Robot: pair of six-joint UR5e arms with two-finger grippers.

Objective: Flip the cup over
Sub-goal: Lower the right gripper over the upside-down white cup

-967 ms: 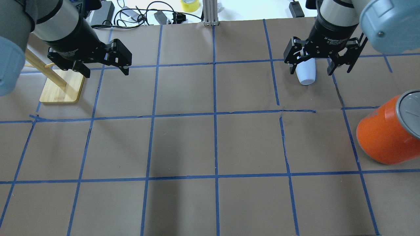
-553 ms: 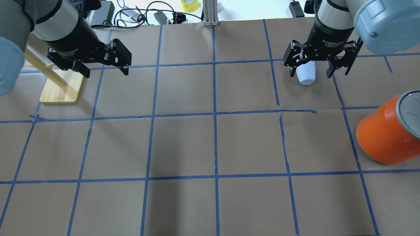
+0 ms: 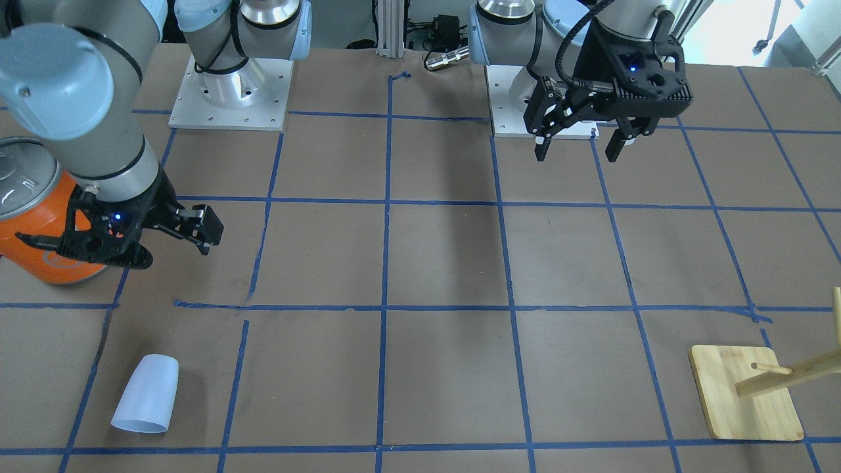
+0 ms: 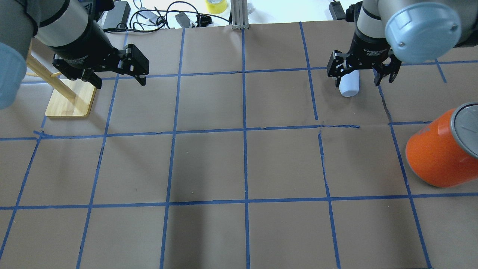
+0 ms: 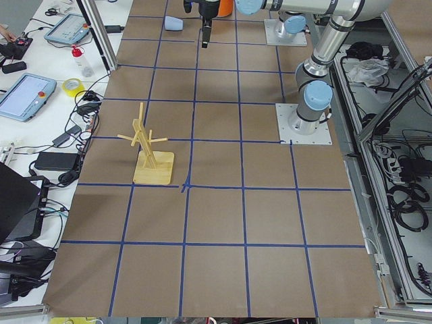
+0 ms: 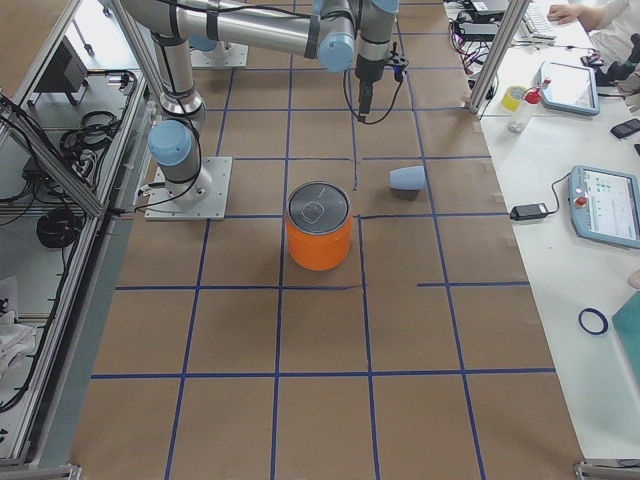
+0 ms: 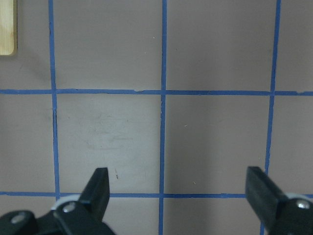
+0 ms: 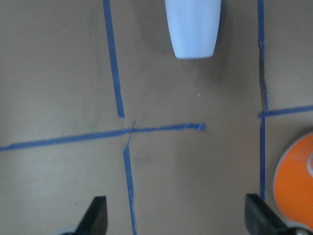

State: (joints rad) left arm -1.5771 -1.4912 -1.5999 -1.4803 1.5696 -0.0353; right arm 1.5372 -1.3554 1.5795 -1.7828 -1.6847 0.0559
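The robot's right gripper will next move to the middle of the cup's body (image 3: 147,393) (image 8: 193,22), between the cup's narrow base and its rim, and close there.
The cup (image 4: 349,86) is a small pale blue-white tumbler lying on its side on the brown paper, far right of the overhead view. Its narrow base points toward the robot. It also shows in the front view (image 3: 146,394), the right side view (image 6: 407,178) and at the top edge of the right wrist view (image 8: 193,27). My right gripper (image 4: 361,76) is open and empty, held above the table on the robot's side of the cup and not touching it; it also shows in the front view (image 3: 115,244). My left gripper (image 4: 121,80) is open and empty, far from the cup.
A big orange can with a silver lid (image 4: 437,157) (image 3: 39,217) stands near the robot side of the cup, close to the right arm. A wooden peg stand (image 4: 71,99) sits at the far left. Cables and tape lie beyond the table's far edge.
My right gripper has moved down a little and looks smaller in the overhead view, still open. The cup and the left arm have not moved.
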